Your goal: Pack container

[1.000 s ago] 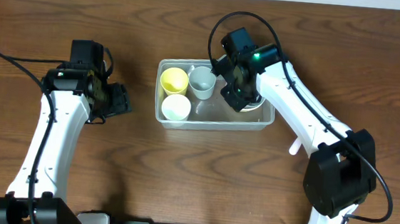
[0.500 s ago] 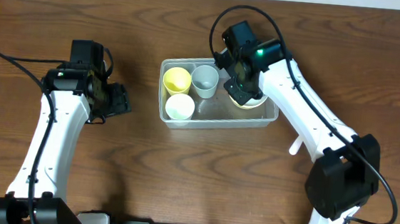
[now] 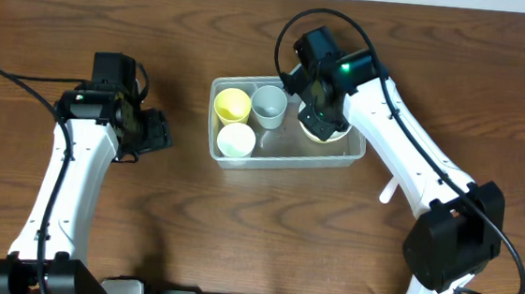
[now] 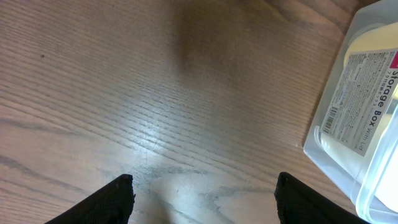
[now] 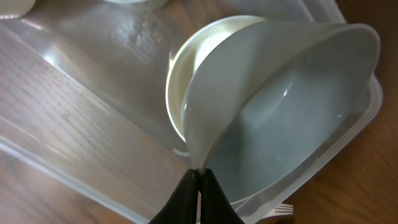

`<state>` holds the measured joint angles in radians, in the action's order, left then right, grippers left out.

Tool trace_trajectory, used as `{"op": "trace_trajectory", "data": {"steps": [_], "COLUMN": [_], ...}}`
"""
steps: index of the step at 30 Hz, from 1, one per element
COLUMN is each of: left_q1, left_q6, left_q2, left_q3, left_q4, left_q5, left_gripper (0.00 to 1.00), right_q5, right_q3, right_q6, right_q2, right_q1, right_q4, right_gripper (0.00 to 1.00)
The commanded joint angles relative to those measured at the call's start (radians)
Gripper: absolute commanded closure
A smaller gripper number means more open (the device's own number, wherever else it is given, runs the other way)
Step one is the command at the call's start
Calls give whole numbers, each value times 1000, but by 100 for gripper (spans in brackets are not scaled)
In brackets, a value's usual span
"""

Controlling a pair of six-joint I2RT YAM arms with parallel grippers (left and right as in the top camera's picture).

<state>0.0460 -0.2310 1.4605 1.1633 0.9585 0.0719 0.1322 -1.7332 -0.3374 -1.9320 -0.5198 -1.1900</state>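
Next, my right gripper takes the pale grey bowl's rim again, as that bowl tilts off-centre over the cream-yellow bowl, and set it level inside the cream-yellow bowl [image 5: 186,78].
The clear container [image 3: 285,160] stands mid-table and holds a yellow cup [image 3: 231,103], a grey cup [image 3: 268,102] and a white cup [image 3: 235,140]. My right gripper [image 3: 320,109] is over its right end. In the right wrist view this gripper [image 5: 200,177] is shut on the rim of a pale grey bowl [image 5: 280,106]. The bowl is tilted over a cream-yellow bowl [image 5: 180,81] that lies inside the container [image 5: 74,155]. My left gripper [image 3: 156,131] is open and empty, left of the container. Its fingers [image 4: 204,186] are above bare wood, with the container's labelled wall [image 4: 367,112] at the right.
A white plastic fork [image 3: 387,190] lies on the table to the right of the container; its tines also show in the right wrist view [image 5: 283,208]. The wooden table [image 3: 236,239] extends around the container.
My right gripper has shifted slightly up and to the right with the grey bowl, and the container has slid a little to the right. The left arm has not moved.
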Motion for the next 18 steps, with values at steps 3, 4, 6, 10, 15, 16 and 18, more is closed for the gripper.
{"op": "trace_trajectory", "data": {"steps": [3, 4, 6, 10, 15, 16, 18], "left_q1": [6, 6, 6, 6, 6, 6, 6], "left_q6": [14, 14, 14, 14, 14, 14, 14], "left_q2": [2, 2, 2, 2, 2, 2, 2], "left_q3": [22, 22, 22, 22, 22, 22, 22], "left_q4": [2, 3, 3, 2, 3, 3, 3], "left_q5": [-5, -5, -4, -5, -4, -5, -4], "left_gripper": [27, 27, 27, 27, 27, 27, 27], "right_q5": [25, 25, 25, 25, 19, 9, -48], "right_q3": [-20, -20, -20, -20, -20, -20, -19], "right_q6": [-27, -27, -27, -26, -27, -28, -63], "right_q2": [30, 30, 30, 30, 30, 30, 29], "right_q1": [2, 2, 2, 2, 2, 2, 2], "right_q4": [-12, -12, -11, -10, -10, -10, -18], "right_gripper": [47, 30, 25, 25, 28, 29, 28]}}
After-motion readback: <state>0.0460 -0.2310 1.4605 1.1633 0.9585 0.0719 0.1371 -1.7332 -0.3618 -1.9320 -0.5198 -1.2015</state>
